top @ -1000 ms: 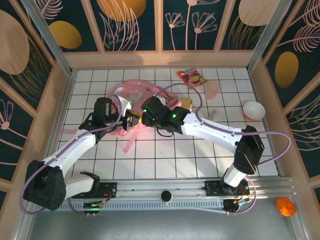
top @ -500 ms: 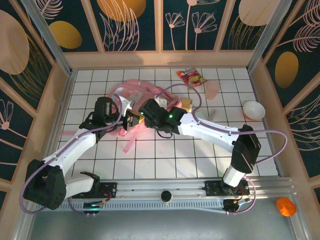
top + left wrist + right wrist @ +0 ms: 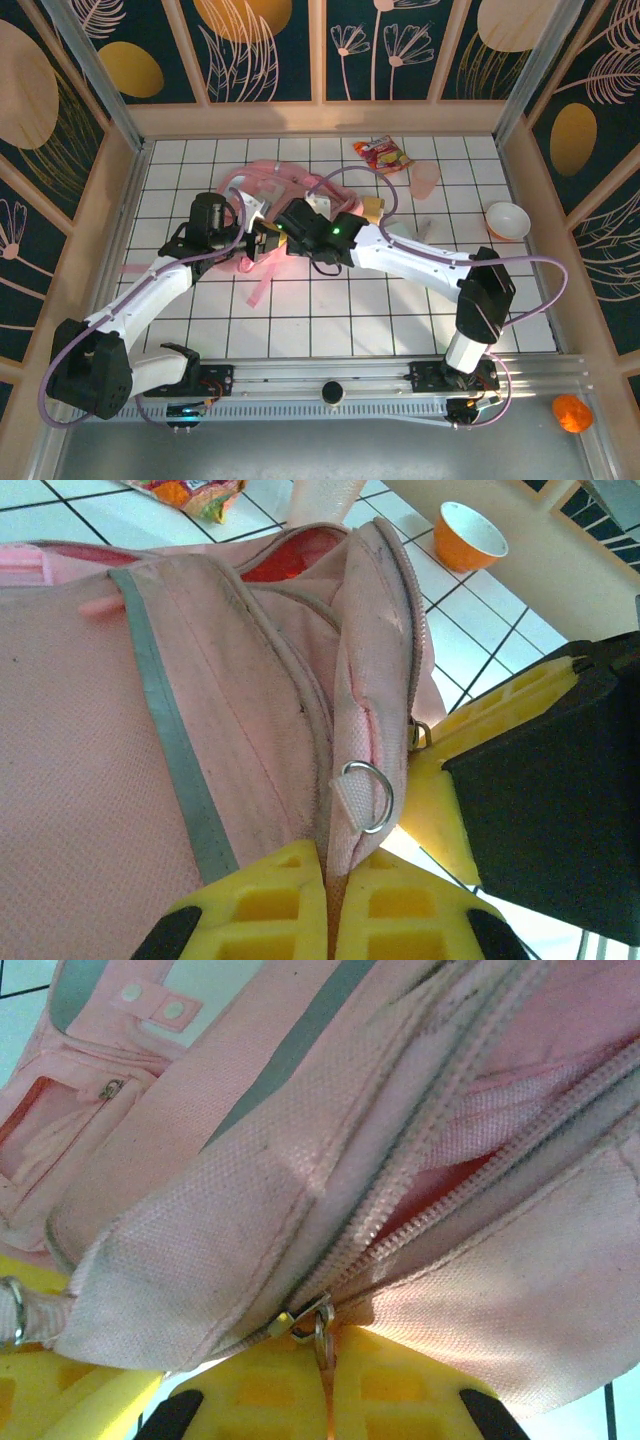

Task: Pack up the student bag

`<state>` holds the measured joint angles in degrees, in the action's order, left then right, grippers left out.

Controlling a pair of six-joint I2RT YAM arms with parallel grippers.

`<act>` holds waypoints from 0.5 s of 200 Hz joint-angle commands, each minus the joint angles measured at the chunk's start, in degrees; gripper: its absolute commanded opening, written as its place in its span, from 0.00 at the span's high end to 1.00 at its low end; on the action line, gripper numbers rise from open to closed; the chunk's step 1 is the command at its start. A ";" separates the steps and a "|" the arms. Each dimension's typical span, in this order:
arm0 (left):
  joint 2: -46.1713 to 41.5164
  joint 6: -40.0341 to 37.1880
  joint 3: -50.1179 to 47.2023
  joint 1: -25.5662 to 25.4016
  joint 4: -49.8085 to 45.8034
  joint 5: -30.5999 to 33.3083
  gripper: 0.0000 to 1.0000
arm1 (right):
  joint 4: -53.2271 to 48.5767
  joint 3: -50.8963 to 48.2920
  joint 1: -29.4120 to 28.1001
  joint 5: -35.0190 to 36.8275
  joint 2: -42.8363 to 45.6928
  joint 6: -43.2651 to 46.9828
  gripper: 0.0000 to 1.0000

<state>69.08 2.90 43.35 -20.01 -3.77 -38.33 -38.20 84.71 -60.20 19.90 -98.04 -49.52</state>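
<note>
My left gripper holds below the D-ring and crowds the zipper pull, so next I should back my left gripper away and take the fabric (image 3: 150,1300) nearer the zip while my right gripper keeps hold of the pull.
The pink student bag (image 3: 272,185) lies on the tiled table at the back left of centre. My left gripper (image 3: 328,865) is shut on the bag's fabric edge (image 3: 352,740), just below a metal D-ring (image 3: 372,796). My right gripper (image 3: 325,1360) is shut on the metal zipper pull (image 3: 320,1322) at the end of a partly open zip (image 3: 440,1175), with darker pink lining showing inside. From above, the left gripper (image 3: 258,243) and the right gripper (image 3: 279,238) meet at the bag's near edge. One yellow finger (image 3: 470,770) of the right gripper sits beside the left one.
A snack packet (image 3: 383,153) lies at the back. A pink cup (image 3: 426,178) and a small yellow item (image 3: 374,208) are right of the bag. A bowl (image 3: 507,220) stands at the far right. A pink strap (image 3: 258,285) trails toward the front.
My right gripper has moved a little left toward the left gripper and closed on the zipper pull. The left arm has stayed put, still gripping the bag.
</note>
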 commanded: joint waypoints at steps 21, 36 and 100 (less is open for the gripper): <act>-0.81 -6.78 3.23 0.73 -6.37 6.36 1.00 | -2.36 -5.37 7.21 -1.33 6.71 10.64 1.00; -0.82 -9.31 3.23 0.71 -8.08 8.59 1.00 | 0.40 -8.13 10.22 -6.94 9.61 16.11 1.00; -2.87 -16.87 2.18 0.74 -11.17 10.87 1.00 | 11.81 -16.59 16.73 -25.65 14.44 29.31 1.00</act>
<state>68.36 -10.59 45.23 -20.99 -10.22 -32.75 -27.75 70.52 -45.50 -3.36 -84.99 -26.59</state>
